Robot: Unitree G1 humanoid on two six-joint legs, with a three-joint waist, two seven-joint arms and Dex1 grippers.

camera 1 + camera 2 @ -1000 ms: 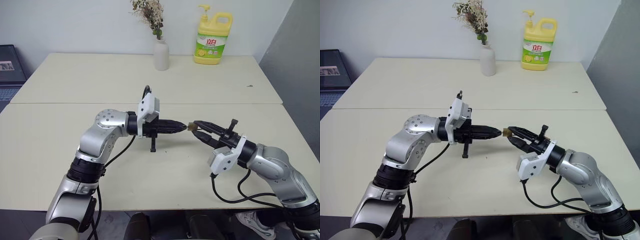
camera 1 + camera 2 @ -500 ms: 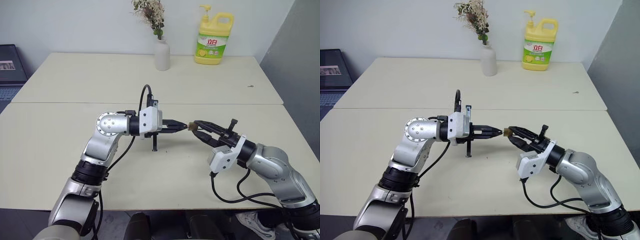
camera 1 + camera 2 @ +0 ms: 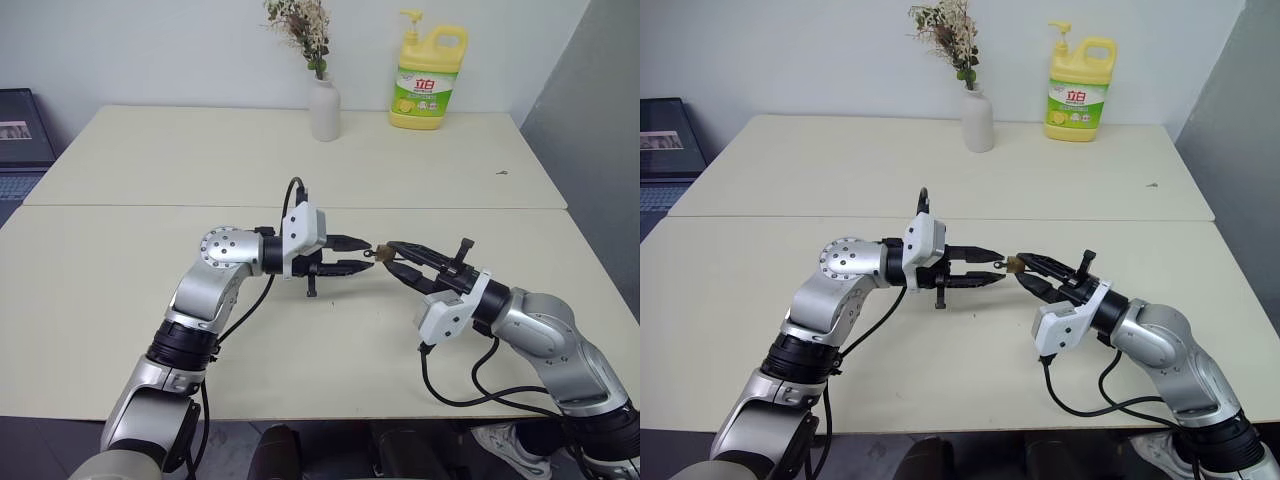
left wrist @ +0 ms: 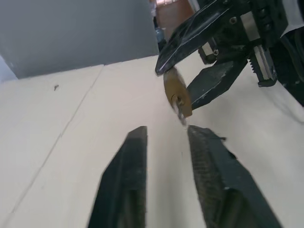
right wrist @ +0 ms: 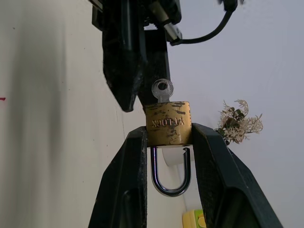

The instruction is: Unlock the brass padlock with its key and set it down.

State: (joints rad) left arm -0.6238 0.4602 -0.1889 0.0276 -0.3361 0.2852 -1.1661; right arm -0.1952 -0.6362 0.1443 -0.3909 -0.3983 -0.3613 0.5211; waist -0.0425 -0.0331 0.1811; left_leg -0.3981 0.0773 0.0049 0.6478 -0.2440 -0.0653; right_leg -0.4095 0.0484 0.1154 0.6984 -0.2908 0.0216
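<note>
The shackle is tucked between the right gripper's fingers, so the robot's left gripper will grip the padlock's body point(image 3: 384, 254) past the key before the right gripper takes the shackle.
The brass padlock point(image 5: 167, 122) is pinched between the two fingers of my right gripper point(image 5: 167, 137), held in the air above the table. Its silver shackle point(image 5: 169, 183) points back toward the wrist, and one leg ends just free of the body. The key point(image 5: 162, 90) sticks out of the padlock's far end, with its small silvery head showing. My left gripper point(image 3: 362, 254) faces it from the left, open, with its fingertips on either side of the key's end and apart from it. In the left wrist view the padlock point(image 4: 176, 91) hangs just beyond my open fingers point(image 4: 135, 156).
A white vase with dried flowers point(image 3: 322, 108) and a yellow detergent bottle point(image 3: 427, 85) stand at the back of the cream table point(image 3: 150, 160). A laptop point(image 3: 20, 130) sits off the table's left side. A seam runs across between the two tabletops.
My left gripper was shut on the key's end and has now opened and let go of it. The key stays in the padlock. The right gripper has kept still.
</note>
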